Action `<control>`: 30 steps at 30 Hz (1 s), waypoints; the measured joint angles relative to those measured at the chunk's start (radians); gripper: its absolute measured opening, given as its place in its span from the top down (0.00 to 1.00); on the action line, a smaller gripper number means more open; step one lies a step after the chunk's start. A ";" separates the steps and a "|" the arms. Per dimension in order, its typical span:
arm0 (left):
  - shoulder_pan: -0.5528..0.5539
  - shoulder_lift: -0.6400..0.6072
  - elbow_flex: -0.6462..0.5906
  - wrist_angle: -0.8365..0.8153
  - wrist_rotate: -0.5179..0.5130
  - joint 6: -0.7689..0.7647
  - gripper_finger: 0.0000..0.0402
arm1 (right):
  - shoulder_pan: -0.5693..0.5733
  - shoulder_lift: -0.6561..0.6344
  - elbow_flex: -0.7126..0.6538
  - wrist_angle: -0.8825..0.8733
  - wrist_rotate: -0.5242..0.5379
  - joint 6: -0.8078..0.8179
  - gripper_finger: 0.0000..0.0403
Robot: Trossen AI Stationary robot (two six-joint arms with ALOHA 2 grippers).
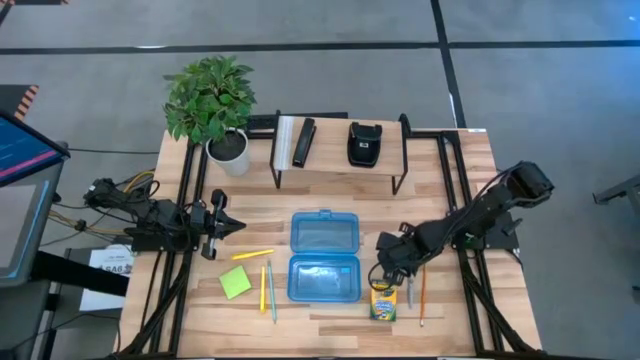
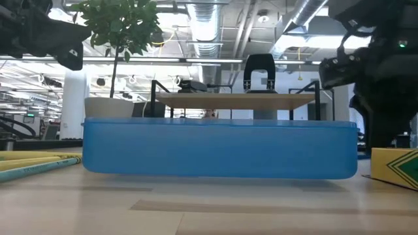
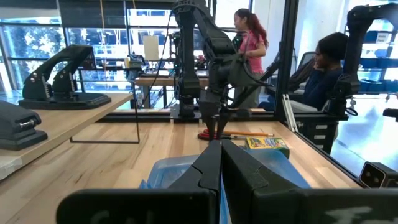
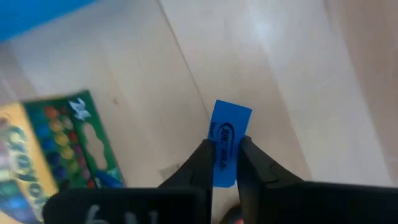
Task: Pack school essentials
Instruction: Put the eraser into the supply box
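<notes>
My right gripper needs to let go of the blue eraser inside the open blue case (image 1: 346,272), near the case's crayon box side.
My right gripper (image 1: 386,272) hangs just right of the open translucent blue case (image 1: 323,257), above the yellow-green crayon box (image 1: 383,301), and is shut on the small blue eraser (image 4: 231,121). A red bit of the scissors (image 3: 208,134) shows under that arm. The lime-green sticky-note pad (image 1: 236,281) lies flat left of the case, with two yellow pencils (image 1: 263,287) and a light green one (image 1: 271,292). One more pencil lies right of the crayon box. My left gripper (image 1: 226,225) waits shut at the table's left, touching nothing. My right gripper pinches the blue eraser by its near half (image 4: 224,158) between the two fingertips (image 4: 202,158), coming from above and pointing down. The eraser lies along the fingers, and its printed free end (image 4: 232,118) sticks out past them toward the tabletop.
A low shelf (image 1: 340,168) at the far edge carries two black stapler-like objects (image 1: 363,143). A potted plant (image 1: 212,100) stands at the far left corner. People sit and stand in the room beyond the table in the left wrist view. Bare wood lies along the near edge.
</notes>
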 joint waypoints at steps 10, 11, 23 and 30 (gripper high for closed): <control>0.000 0.000 0.000 0.000 0.000 0.000 1.00 | -0.040 -0.079 0.001 0.059 0.005 -0.026 0.87; 0.000 0.000 0.000 0.000 0.000 0.000 1.00 | -0.044 -0.087 0.001 0.086 0.006 -0.037 0.87; 0.000 0.000 0.000 0.000 0.000 0.000 1.00 | -0.048 -0.039 0.130 0.387 -0.016 -0.228 0.87; 0.000 0.000 0.000 0.000 0.000 0.000 1.00 | -0.034 0.144 0.313 0.297 -0.072 -0.345 0.87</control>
